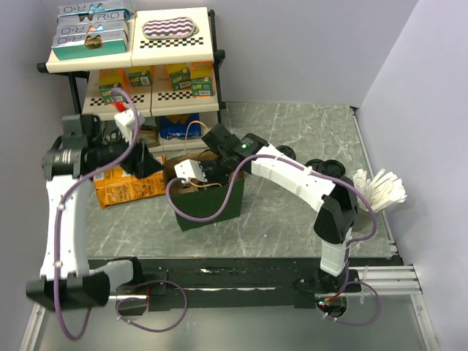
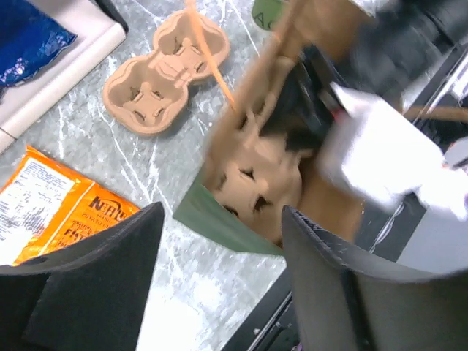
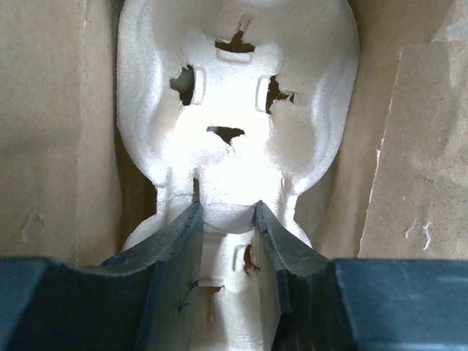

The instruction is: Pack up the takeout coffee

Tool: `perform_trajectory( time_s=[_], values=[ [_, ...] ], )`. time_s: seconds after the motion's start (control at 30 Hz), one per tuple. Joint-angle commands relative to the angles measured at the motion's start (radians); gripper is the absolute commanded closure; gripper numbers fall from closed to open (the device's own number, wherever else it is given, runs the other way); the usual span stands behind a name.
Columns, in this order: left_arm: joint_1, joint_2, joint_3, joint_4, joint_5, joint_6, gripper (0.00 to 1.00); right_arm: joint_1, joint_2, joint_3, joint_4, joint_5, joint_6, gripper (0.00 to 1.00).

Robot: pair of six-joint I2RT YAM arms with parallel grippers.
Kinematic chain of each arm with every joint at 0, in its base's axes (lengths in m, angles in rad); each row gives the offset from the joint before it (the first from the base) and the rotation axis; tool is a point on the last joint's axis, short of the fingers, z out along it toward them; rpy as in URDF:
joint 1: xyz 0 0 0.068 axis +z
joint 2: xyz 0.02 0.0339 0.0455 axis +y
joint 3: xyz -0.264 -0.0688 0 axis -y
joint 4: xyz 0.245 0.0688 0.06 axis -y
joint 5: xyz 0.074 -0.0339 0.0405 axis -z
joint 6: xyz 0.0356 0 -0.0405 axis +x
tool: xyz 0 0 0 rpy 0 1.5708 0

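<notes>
The cup carrier will lie flat on the bottom of the dark green paper bag [image 1: 209, 194] when I release it there with my right gripper.
A dark green paper bag [image 1: 212, 208] with a brown inside stands open mid-table. My right gripper [image 1: 210, 178] reaches down into it. In the right wrist view this gripper [image 3: 226, 208] is shut on the middle ridge of a moulded-pulp cup carrier [image 3: 234, 95] lying in the bag. The same carrier shows in the left wrist view [image 2: 256, 175]. My left gripper [image 2: 223, 219] is open and empty, hovering left of the bag [image 2: 219, 219]; it also shows in the top view [image 1: 150, 164]. A small green shape [image 2: 267, 11] at the frame's top edge may be the green cup; I cannot tell.
A second pulp carrier [image 2: 164, 69] lies on the table behind the bag. An orange chips bag [image 1: 128, 186] lies to the left. A stocked shelf [image 1: 131, 73] stands at the back left. Black lids [image 1: 325, 167] and white sticks [image 1: 380, 189] sit at the right.
</notes>
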State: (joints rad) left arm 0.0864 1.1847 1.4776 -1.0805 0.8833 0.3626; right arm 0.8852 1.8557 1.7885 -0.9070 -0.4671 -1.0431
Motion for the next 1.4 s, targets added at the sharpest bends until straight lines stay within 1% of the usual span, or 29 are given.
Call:
perform_trajectory(
  time_s=[0.0,0.1,0.17,0.23,0.27,0.33,0.37,0.4,0.43,0.47,0.5,0.57,0.63,0.67,0.7,0.73,0.77,0.9,1.0,1.07,1.17,1.27,1.37],
  values=[
    [0.018,-0.108,-0.04,-0.082,0.104,0.197,0.34,-0.006,-0.01,0.014,0.025,-0.039,0.046,1.0],
    [0.018,-0.145,-0.079,-0.128,0.138,0.268,0.38,-0.011,-0.009,0.014,0.022,-0.042,0.064,1.0],
    [0.019,-0.154,-0.089,-0.168,0.202,0.289,0.4,-0.014,-0.006,0.018,0.023,-0.051,0.087,1.0],
    [0.018,-0.169,-0.115,-0.145,0.249,0.271,0.42,-0.022,0.002,0.029,0.019,-0.051,0.104,1.0],
    [0.019,-0.181,-0.138,-0.097,0.255,0.187,0.43,-0.023,0.002,0.029,0.022,-0.057,0.113,1.0],
    [0.018,-0.233,-0.235,0.017,0.249,0.074,0.44,-0.029,0.002,0.029,0.023,-0.064,0.133,1.0],
    [0.016,-0.258,-0.272,0.183,0.231,-0.062,0.45,-0.029,0.003,0.029,0.023,-0.064,0.135,1.0],
    [0.016,-0.308,-0.342,0.258,0.223,-0.117,0.45,-0.031,0.003,0.028,0.02,-0.065,0.137,1.0],
    [0.012,-0.332,-0.371,0.334,0.215,-0.158,0.45,-0.029,0.005,0.025,0.02,-0.064,0.14,1.0],
    [0.007,-0.35,-0.399,0.449,0.194,-0.241,0.45,-0.029,0.004,0.022,0.022,-0.062,0.143,1.0],
    [0.004,-0.378,-0.44,0.499,0.189,-0.27,0.45,-0.029,0.003,0.019,0.028,-0.055,0.149,1.0],
    [-0.026,-0.385,-0.462,0.569,0.152,-0.333,0.46,-0.028,0.01,0.02,0.02,-0.051,0.147,1.0],
    [-0.068,-0.384,-0.48,0.609,0.129,-0.356,0.48,-0.029,0.007,0.017,0.025,-0.045,0.155,1.0],
    [-0.08,-0.384,-0.493,0.667,0.118,-0.429,0.48,-0.029,0.007,0.018,0.026,-0.044,0.158,1.0],
    [-0.092,-0.387,-0.499,0.697,0.09,-0.453,0.48,-0.031,0.007,0.017,0.025,-0.044,0.161,1.0],
    [-0.138,-0.385,-0.5,0.723,0.074,-0.485,0.49,-0.029,0.008,0.017,0.028,-0.038,0.164,1.0],
    [-0.155,-0.381,-0.497,0.753,0.048,-0.496,0.49,-0.029,0.011,0.018,0.03,-0.035,0.175,1.0],
    [-0.24,-0.361,-0.487,0.752,-0.02,-0.498,0.5,-0.029,0.026,0.043,0.025,-0.025,0.204,1.0],
    [-0.26,-0.367,-0.516,0.775,-0.066,-0.513,0.51,-0.031,0.03,0.046,0.03,-0.024,0.224,1.0],
    [-0.263,-0.378,-0.536,0.787,-0.082,-0.533,0.52,-0.032,0.033,0.051,0.034,-0.021,0.245,1.0],
    [-0.267,-0.392,-0.55,0.781,-0.177,-0.539,0.55,-0.035,0.037,0.063,0.036,-0.027,0.279,1.0],
    [-0.267,-0.424,-0.585,0.809,-0.286,-0.554,0.56,-0.042,0.045,0.08,0.03,-0.05,0.33,1.0],
    [-0.269,-0.464,-0.632,0.873,-0.311,-0.562,0.56,-0.043,0.046,0.083,0.017,-0.065,0.354,1.0]
  ],
)
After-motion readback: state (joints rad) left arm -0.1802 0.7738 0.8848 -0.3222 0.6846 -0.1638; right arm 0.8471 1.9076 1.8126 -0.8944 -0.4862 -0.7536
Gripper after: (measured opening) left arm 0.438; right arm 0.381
